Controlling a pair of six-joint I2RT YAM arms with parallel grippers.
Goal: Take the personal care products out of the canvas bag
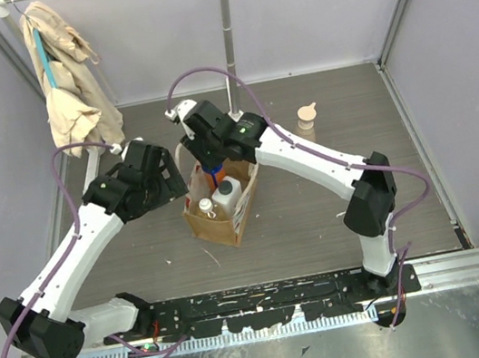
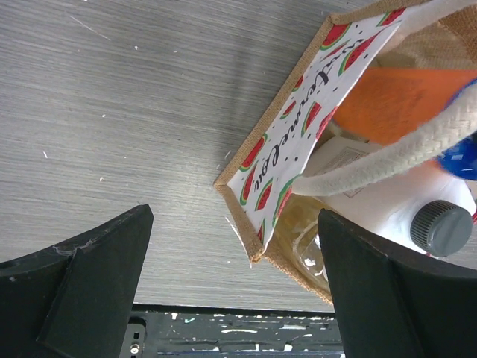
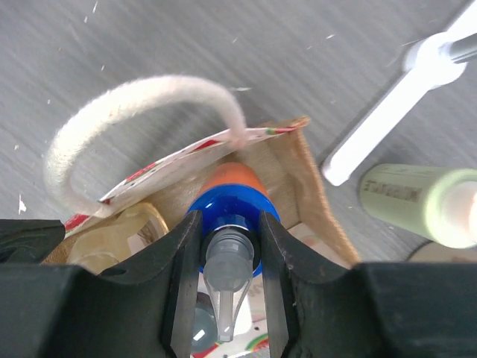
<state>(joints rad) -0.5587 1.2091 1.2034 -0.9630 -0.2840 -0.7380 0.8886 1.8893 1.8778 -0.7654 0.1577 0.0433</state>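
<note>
My right gripper is going to release the orange-and-blue bottle on the table [image 1: 334,171] next to the tan pump-top bottle, away from the canvas bag.
The canvas bag [image 1: 228,222] stands upright mid-table, with a watermelon-print lining [image 2: 279,160] and cream handles [image 3: 127,119]. My right gripper [image 1: 209,158] reaches into it from above and is shut [image 3: 227,268] on the blue cap [image 3: 231,212] of the orange-and-blue bottle [image 2: 395,101]. The white dark-capped bottle [image 1: 226,192] and the small amber bottle [image 1: 206,208] stand inside the bag. The olive-green bottle [image 1: 307,118] stands on the table at the back right. My left gripper [image 1: 166,177] is open [image 2: 235,291] astride the bag's near corner, one finger over the bag's opening. A tan pump-top bottle shows.
A clothes rack with a beige garment [image 1: 66,79] stands at the back left, its pole [image 1: 227,25] behind the bag and its white foot [image 3: 387,127] near the green bottle [image 3: 417,198]. A black rail [image 1: 269,298] runs along the near edge.
</note>
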